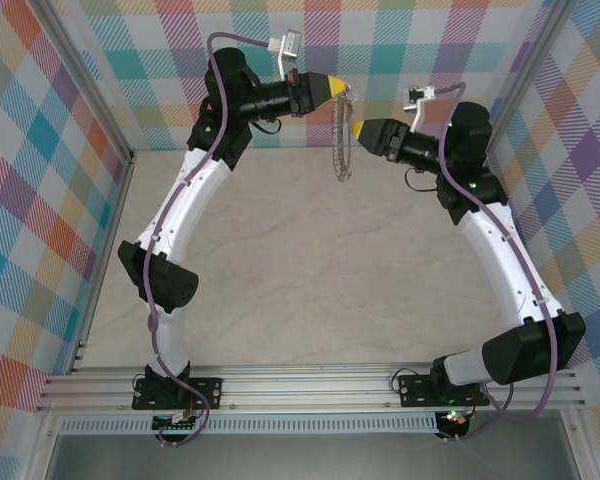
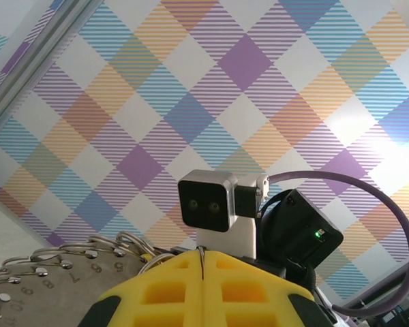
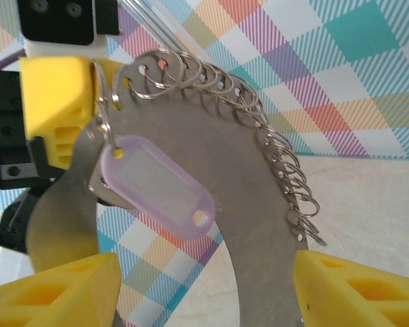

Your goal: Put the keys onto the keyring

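Right fingers sit spread below the lilac tag; they should rise and take the tag's ring [image 3: 107, 127] beside my left gripper's finger.
The keyring [image 3: 252, 204] is a grey metal arc with several small silvery split rings along its outer edge. It hangs from my left gripper [image 1: 342, 90], which is shut on its top end; the plate's thin edge shows between the closed yellow pads [image 2: 177, 286]. The key [image 3: 157, 187], a pale lilac tag with a bit of metal behind it, dangles from a ring close to the left gripper's yellow finger [image 3: 54, 102]. My right gripper [image 3: 204, 272] is open just in front of the ring, its fingers spread to either side and touching nothing. From above, the keyring [image 1: 340, 150] hangs between both grippers, with the right gripper [image 1: 358, 128] beside it.
Both arms reach to the far end of the beige table [image 1: 280, 280], near the plaid back wall [image 1: 400, 40]. Plaid side walls and metal frame posts [image 1: 90, 90] close in the space. The right arm's wrist camera [image 2: 208, 204] faces the left gripper closely.
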Controlling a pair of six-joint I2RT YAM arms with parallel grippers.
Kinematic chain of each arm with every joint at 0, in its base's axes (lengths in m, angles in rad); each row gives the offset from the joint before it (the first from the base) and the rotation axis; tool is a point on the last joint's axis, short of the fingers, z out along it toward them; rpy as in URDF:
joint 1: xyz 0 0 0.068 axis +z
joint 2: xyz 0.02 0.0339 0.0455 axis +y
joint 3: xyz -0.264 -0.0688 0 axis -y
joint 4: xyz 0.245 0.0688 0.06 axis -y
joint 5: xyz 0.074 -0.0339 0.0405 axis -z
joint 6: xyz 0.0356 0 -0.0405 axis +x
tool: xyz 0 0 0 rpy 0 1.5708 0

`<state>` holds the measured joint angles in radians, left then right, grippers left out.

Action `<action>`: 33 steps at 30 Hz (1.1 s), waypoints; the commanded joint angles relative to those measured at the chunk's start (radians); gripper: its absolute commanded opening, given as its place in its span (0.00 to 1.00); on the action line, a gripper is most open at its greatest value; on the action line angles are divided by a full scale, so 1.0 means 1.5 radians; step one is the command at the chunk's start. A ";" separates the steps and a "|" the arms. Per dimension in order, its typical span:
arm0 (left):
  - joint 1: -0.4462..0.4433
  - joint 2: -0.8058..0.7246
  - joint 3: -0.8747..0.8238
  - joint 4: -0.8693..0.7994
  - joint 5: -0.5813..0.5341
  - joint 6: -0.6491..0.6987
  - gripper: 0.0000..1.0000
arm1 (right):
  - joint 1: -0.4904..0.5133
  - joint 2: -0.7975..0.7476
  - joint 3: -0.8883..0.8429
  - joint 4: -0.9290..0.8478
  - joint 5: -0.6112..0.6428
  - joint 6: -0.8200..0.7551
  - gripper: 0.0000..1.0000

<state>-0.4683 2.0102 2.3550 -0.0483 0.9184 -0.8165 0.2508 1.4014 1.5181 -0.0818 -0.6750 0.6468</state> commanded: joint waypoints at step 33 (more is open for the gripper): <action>-0.003 0.017 0.027 0.058 -0.072 -0.024 0.00 | 0.053 0.047 0.124 -0.084 0.016 -0.082 0.00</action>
<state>-0.4690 2.0403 2.3550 -0.0376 0.8520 -0.8452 0.3073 1.4952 1.6779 -0.1707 -0.6117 0.5442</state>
